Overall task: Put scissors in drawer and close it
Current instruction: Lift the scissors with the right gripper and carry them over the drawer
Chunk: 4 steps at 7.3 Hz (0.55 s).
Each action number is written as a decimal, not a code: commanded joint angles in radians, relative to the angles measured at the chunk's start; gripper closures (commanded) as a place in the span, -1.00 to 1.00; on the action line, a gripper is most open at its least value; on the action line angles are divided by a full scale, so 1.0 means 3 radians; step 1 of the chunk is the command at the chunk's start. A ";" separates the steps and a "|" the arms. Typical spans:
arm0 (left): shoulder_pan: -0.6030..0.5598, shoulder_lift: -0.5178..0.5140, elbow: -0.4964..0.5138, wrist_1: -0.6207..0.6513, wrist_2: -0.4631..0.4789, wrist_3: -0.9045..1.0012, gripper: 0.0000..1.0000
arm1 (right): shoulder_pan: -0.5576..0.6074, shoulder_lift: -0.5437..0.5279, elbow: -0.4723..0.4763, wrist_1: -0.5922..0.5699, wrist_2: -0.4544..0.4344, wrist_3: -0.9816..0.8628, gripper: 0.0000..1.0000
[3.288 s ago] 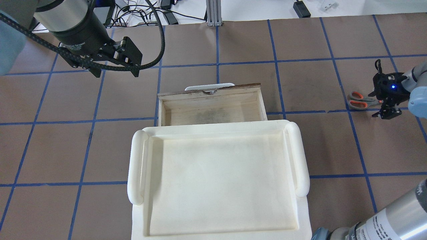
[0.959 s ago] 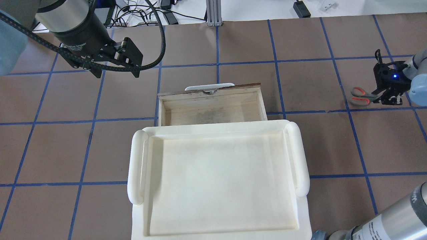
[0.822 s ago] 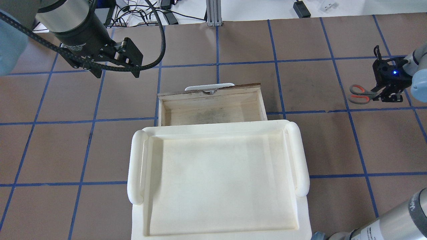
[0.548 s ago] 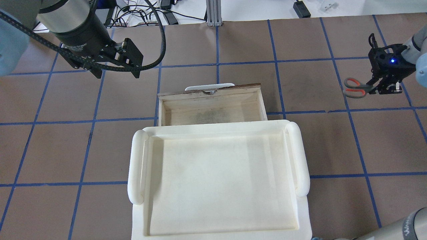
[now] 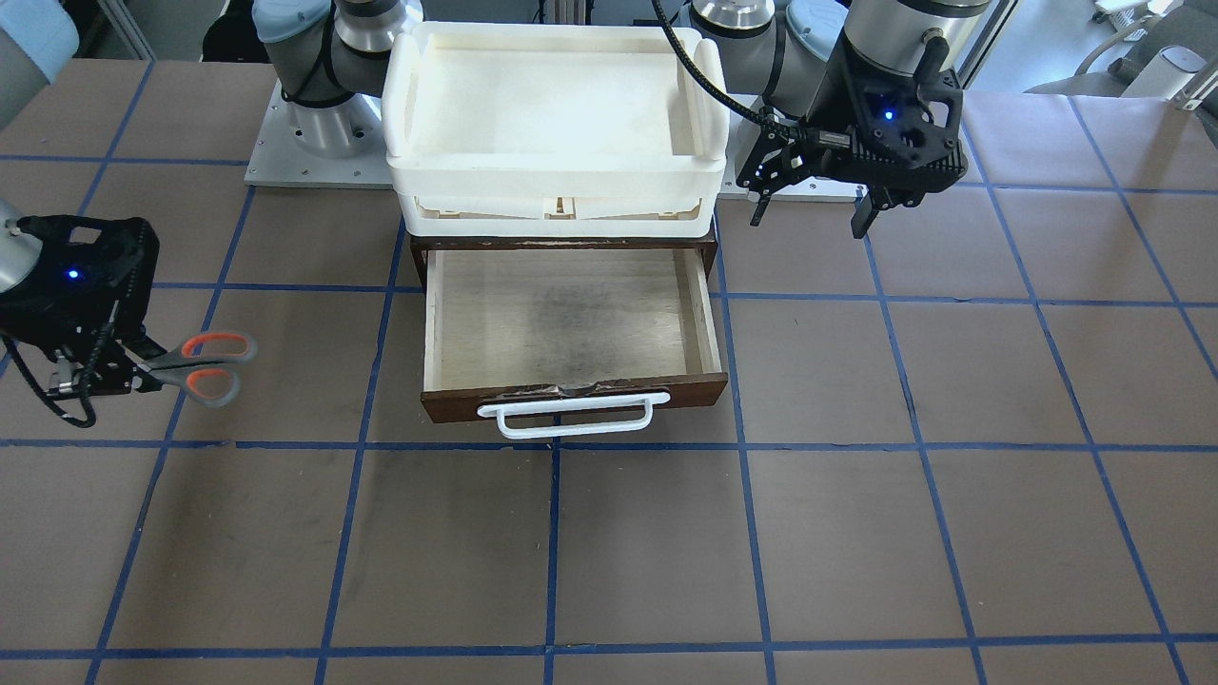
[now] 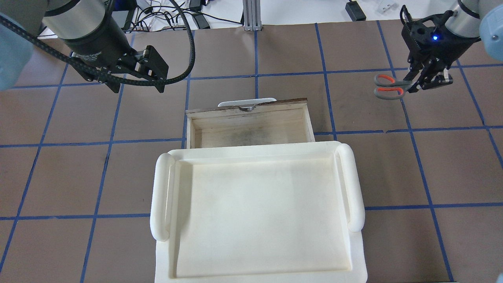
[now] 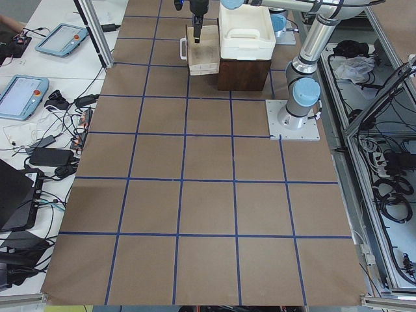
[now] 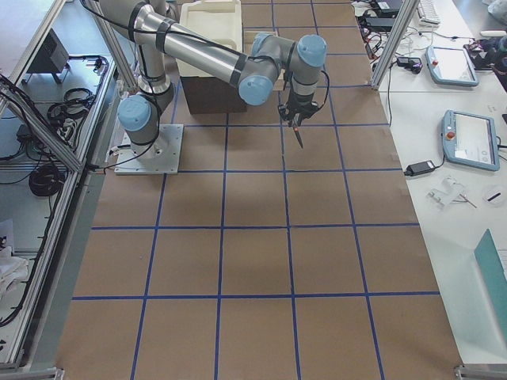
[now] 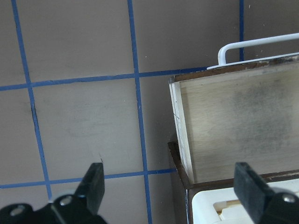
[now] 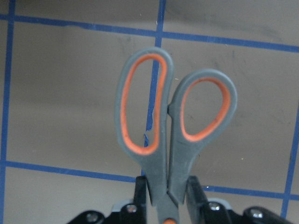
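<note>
The robot's right gripper needs to release the scissors on the middle of the drawer's pale bottom (image 5: 579,308), between the drawer's sides.
The scissors (image 6: 388,85), grey handles lined orange-red, hang in the air to the right of the drawer, handles toward it. My right gripper (image 6: 417,83) is shut on them just below the handles, as the right wrist view shows (image 10: 167,198). The scissors also show in the front view (image 5: 205,366). The dark wooden drawer (image 6: 245,111) stands pulled open and empty, with its pale inside (image 5: 571,323) and white bar handle (image 5: 571,415) in view. My left gripper (image 6: 137,85) is open and empty, above the table left of the drawer, which shows in the left wrist view (image 9: 233,126).
A cream-white plastic tray (image 6: 161,196) sits on top of the cabinet that holds the drawer and covers the drawer's rear part from above. Brown table paper carries a blue tape grid. Cables and a power brick lie beyond the far edge.
My right gripper closed on the scissors on the table, lifted them, and carried them away from the robot and left, closer to the drawer. The left arm has hardly moved.
</note>
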 commanded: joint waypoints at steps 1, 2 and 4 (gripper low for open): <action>0.0000 0.0000 0.0003 0.0001 -0.0002 -0.0005 -1.00 | 0.0564 -0.0147 -0.0048 0.0090 0.0001 0.0555 0.71; 0.0000 0.0005 0.0003 0.0001 -0.0002 -0.0005 -1.00 | 0.0820 -0.0147 -0.0048 0.0085 0.0007 0.0796 0.71; 0.0000 -0.0011 0.0009 0.0006 -0.0002 -0.0020 -1.00 | 0.1361 -0.0106 -0.0043 0.0045 0.0027 0.1470 0.68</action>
